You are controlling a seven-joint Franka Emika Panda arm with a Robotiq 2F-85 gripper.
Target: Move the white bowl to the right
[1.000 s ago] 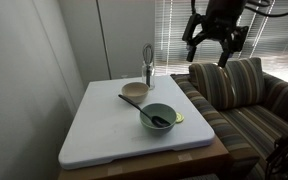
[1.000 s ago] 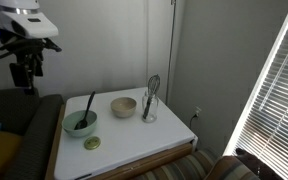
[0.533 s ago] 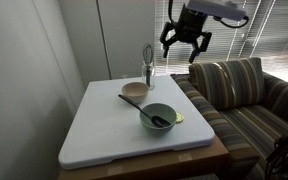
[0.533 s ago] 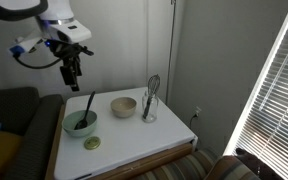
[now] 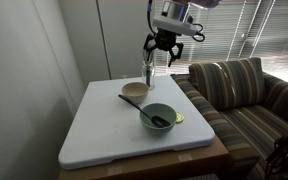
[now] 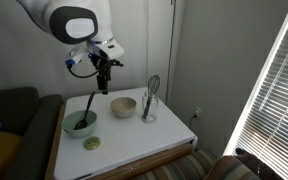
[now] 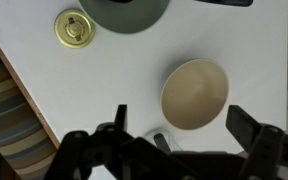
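The white bowl is my gripper's next stop. Next, I lower my gripper to it and take hold of the bowl's rim (image 5: 147, 87) (image 7: 169, 117) nearest the glass with the whisk.
The white bowl (image 5: 134, 91) is small and cream with a tan inside. It sits on the white tabletop, between the grey-green bowl and the glass with a whisk; it also shows in an exterior view (image 6: 123, 107) and in the wrist view (image 7: 194, 94). My gripper (image 5: 158, 51) hangs open and empty well above the table, over the area near the glass; it also shows in an exterior view (image 6: 104, 80). In the wrist view its two fingers (image 7: 179, 120) spread wide either side of the white bowl far below.
A larger grey-green bowl (image 5: 159, 117) holds a black utensil. A glass with a wire whisk (image 5: 148, 72) stands by the white bowl. A small yellow-green lid (image 7: 75, 28) lies near the larger bowl. A striped sofa (image 5: 246, 100) adjoins the table.
The arm has swung in from beside the table to above it, over the white bowl and glass, and has come lower. The objects have not moved.
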